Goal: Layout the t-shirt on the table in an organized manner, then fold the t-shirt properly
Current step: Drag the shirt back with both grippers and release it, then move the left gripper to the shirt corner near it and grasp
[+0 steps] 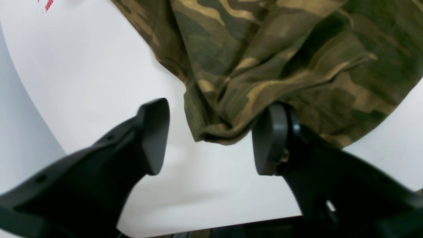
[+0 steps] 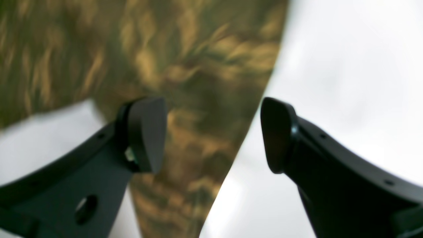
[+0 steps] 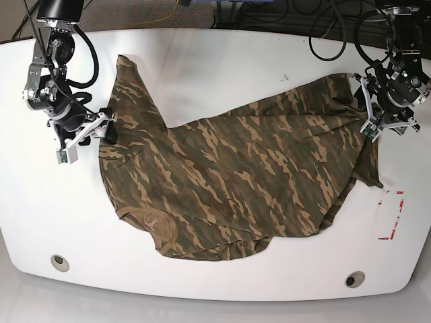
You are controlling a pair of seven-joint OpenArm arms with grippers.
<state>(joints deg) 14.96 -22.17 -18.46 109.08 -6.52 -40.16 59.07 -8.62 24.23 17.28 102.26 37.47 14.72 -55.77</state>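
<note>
My right gripper is going to close on the base of the t-shirt's narrow flap (image 3: 124, 142) (image 2: 198, 89), where the flap reaching toward the cables joins the t-shirt's wide body.
The camouflage t-shirt (image 3: 236, 168) lies spread but wrinkled across the white table (image 3: 222, 60), collar toward the front edge. My left gripper (image 3: 369, 121) is at the shirt's right edge. In the left wrist view it (image 1: 211, 137) is open, with a bunched fold of the shirt (image 1: 264, 49) just beyond its fingertips and one finger (image 1: 271, 138) touching cloth. My right gripper (image 3: 108, 131) is at the shirt's left edge. In the right wrist view it (image 2: 211, 135) is open above blurred cloth (image 2: 198, 66).
A red-marked rectangle (image 3: 390, 215) lies on the table at the right, next to the shirt. Two grommet holes (image 3: 59, 262) (image 3: 354, 278) sit near the front edge. Cables hang behind the table's far edge (image 3: 337, 20).
</note>
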